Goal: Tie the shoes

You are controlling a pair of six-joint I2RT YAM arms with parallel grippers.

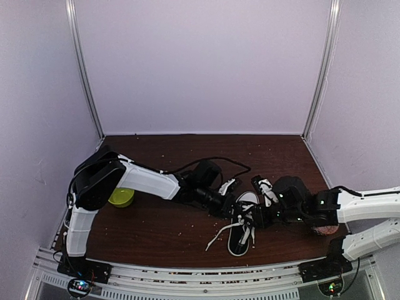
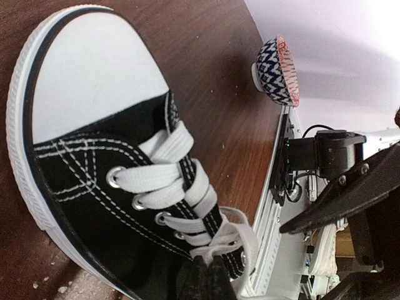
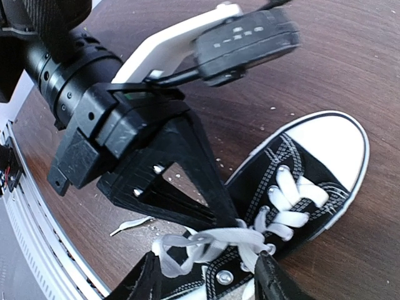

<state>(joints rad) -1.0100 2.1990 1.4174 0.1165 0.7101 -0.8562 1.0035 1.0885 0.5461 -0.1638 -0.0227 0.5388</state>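
The slack lace loop spans my right gripper's open fingers, so it should pinch the lace nearer the toe (image 3: 262,245) and pull away from my left gripper.
The black sneaker (image 1: 241,234) with a white toe cap lies between the arms, its toe pointing away from the bases. It also shows in the left wrist view (image 2: 94,162) and the right wrist view (image 3: 300,169). My left gripper (image 1: 236,214) is shut, its tips (image 2: 209,275) pinching a white lace (image 2: 234,240) at the top eyelets. My right gripper (image 1: 254,219) is open; its fingers (image 3: 275,281) straddle a loose lace loop (image 3: 187,247) over the shoe's tongue without closing on it. The left gripper's fingertips (image 3: 212,194) meet the same laces.
A lace end (image 1: 217,237) trails on the brown table toward the near left and shows in the right wrist view (image 3: 131,224). A yellow-green round object (image 1: 122,197) sits by the left arm. A blue-white patterned bowl (image 2: 278,69) lies near the right arm (image 1: 325,230). Crumbs litter the table.
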